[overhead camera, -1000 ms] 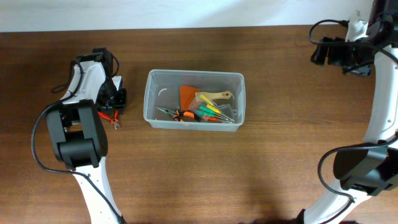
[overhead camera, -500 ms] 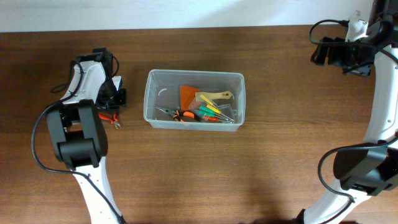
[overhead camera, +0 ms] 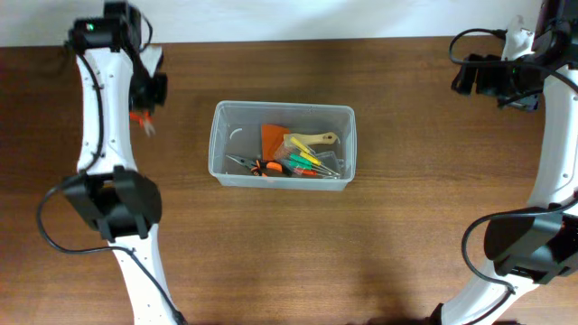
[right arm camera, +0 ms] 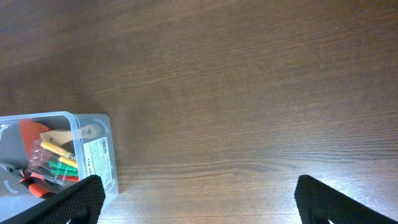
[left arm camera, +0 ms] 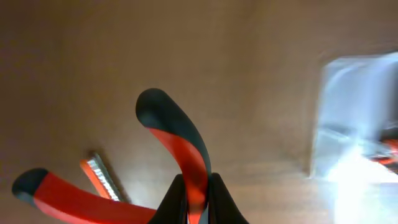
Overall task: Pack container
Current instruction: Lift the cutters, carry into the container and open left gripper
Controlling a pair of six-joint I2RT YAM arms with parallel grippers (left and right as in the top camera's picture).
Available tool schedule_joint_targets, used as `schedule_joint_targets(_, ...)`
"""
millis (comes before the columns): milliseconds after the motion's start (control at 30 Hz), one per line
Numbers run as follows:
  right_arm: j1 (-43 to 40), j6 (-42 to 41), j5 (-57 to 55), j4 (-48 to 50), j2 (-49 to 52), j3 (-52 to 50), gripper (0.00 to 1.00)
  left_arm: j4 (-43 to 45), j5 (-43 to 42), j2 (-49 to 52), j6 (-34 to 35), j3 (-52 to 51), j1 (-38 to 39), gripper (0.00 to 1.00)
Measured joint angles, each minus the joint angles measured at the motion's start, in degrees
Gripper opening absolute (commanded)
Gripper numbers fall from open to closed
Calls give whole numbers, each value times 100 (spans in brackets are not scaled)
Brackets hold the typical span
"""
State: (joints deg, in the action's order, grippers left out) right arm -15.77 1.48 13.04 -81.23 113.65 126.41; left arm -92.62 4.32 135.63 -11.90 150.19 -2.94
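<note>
Next, I release the red-and-black pliers from my left gripper inside the container (overhead camera: 257,143) against the orange piece.
The container (overhead camera: 282,107), a clear plastic tub, sits mid-table and holds an orange piece (overhead camera: 273,136), a wood-handled tool (overhead camera: 314,140), pliers and a packet of coloured screwdrivers (overhead camera: 307,163). Far left of it, my left gripper (overhead camera: 147,101) hangs above the table, shut on one handle of red-and-black pliers (overhead camera: 143,121). The left wrist view shows the pliers (left arm camera: 180,140) clamped between the fingers of my left gripper (left arm camera: 197,202), with the container (left arm camera: 354,118) blurred at right. My right gripper (overhead camera: 474,78) is open at the far right, holding nothing; in the right wrist view the right gripper (right arm camera: 202,205) has the container (right arm camera: 93,155) at lower left.
The white wall edge runs along the table's far side, just behind the left arm (overhead camera: 95,81). The right arm's base (overhead camera: 528,239) stands at the near right, the left arm's base (overhead camera: 113,203) at the near left. Bare wood lies between the tub and the right gripper.
My left gripper has shut on the pliers, lifted them off the table and swung up toward the far edge. The right arm and the container have not moved.
</note>
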Motion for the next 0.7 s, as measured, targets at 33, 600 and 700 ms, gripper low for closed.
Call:
schedule_joint_targets(33, 0, -4, 0, -2, 0, 0, 99, -22, -59, 0, -157, 291, 96, 2)
schedule_joint_targets(600, 0, 0, 0, 0, 0, -2, 99, -212, -1102, -20, -4411, 214, 2457, 4)
schedule_joint_targets(700, 0, -2, 0, 0, 0, -2, 98, -181, -1143, -20, -5021, -387, 2551, 5)
